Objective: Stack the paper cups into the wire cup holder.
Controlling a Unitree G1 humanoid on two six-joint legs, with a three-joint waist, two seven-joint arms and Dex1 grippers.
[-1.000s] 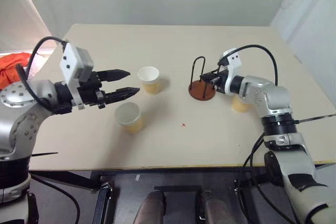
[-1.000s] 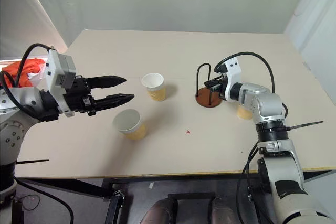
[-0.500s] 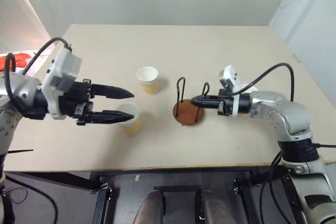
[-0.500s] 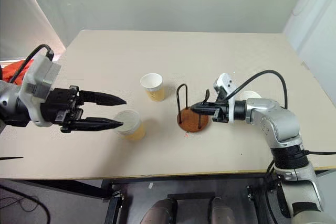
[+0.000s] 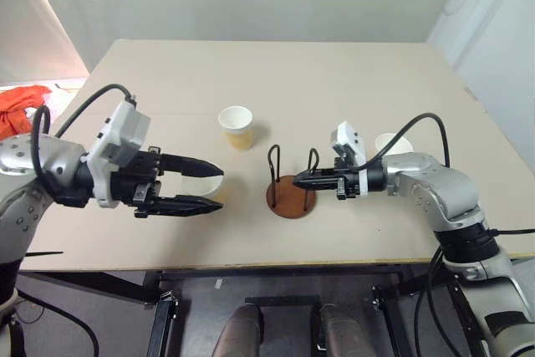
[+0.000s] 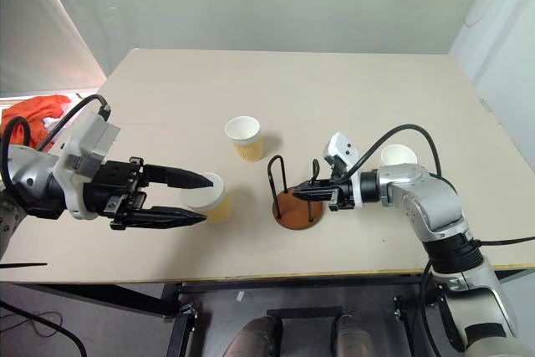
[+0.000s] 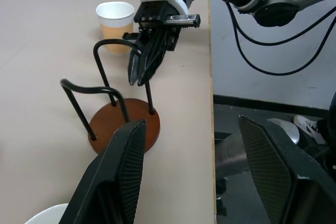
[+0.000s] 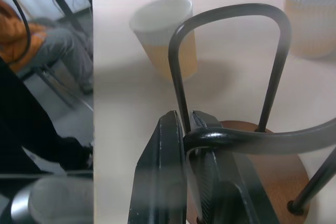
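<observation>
The robot's left gripper needs to close on the front side of the rim (image 5: 197, 194) of the paper cup nearest the table's front edge, next to the wire cup holder.
My right gripper (image 5: 298, 181) is shut on the top of the nearer wire loop of the wire cup holder (image 5: 290, 199), which stands on its reddish-brown disc near the table's front; the right wrist view shows the wire between the fingers (image 8: 168, 171). My left gripper (image 6: 206, 198) is open, its tips on either side of a paper cup (image 6: 212, 201) as seen from above; the left wrist view shows that cup's rim (image 7: 50, 215) low beside one finger, so I cannot tell any contact. A second cup (image 5: 236, 126) stands farther back. A third cup (image 5: 391, 143) sits behind my right forearm.
The beige table (image 5: 334, 73) ends close in front of the holder and both grippers. An orange cloth (image 5: 21, 106) lies off the table's left side. Open tabletop stretches behind the cups.
My right gripper has dragged the wire cup holder toward the near left, away from the third cup. My left gripper has drawn back and now hangs at the near cup.
</observation>
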